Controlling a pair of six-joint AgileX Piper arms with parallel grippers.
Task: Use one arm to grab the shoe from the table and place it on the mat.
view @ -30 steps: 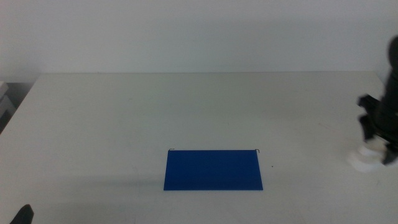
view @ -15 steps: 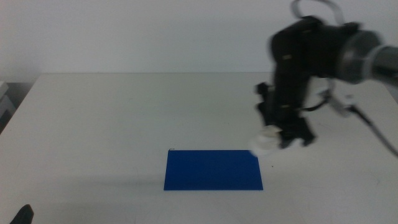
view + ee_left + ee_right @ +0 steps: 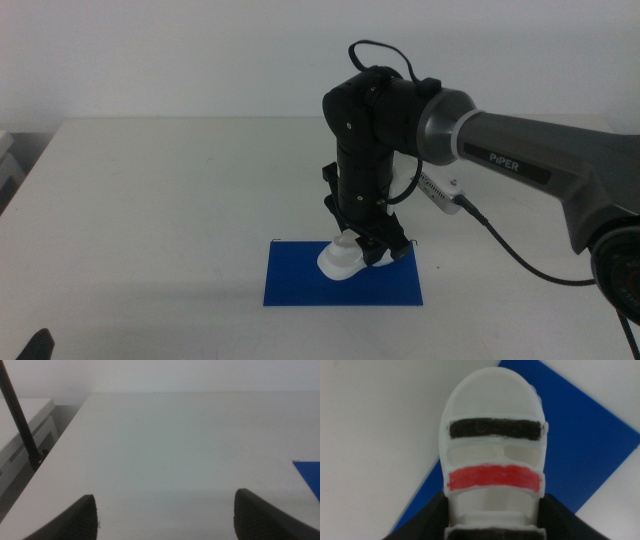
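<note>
Next, I let go of the white shoe with my right gripper in the middle of the dark blue mat [image 3: 343, 271] [image 3: 490, 482], along the mat's length. The shoe now hangs over the mat.
The white shoe [image 3: 343, 259] with black and red stripes hangs over the dark blue mat [image 3: 300, 282], held around its middle by my right gripper [image 3: 372, 246], which is shut on it. Whether the sole touches the mat I cannot tell. In the right wrist view the shoe [image 3: 493, 455] fills the middle, its toe pointing away, with the mat [image 3: 590, 440] beneath it. The right arm [image 3: 520, 155] reaches in from the right side. My left gripper [image 3: 165, 512] waits at the table's near left edge, its jaws wide open with nothing between them.
The off-white table [image 3: 150, 200] stretches around the mat. The arm's black cable [image 3: 520, 262] trails across the table to the right of the mat. A pale cabinet [image 3: 22, 430] stands beyond the table's left edge.
The right arm has swung leftward from the table's right edge, carrying the shoe from there to above the mat. The left gripper has not moved.
</note>
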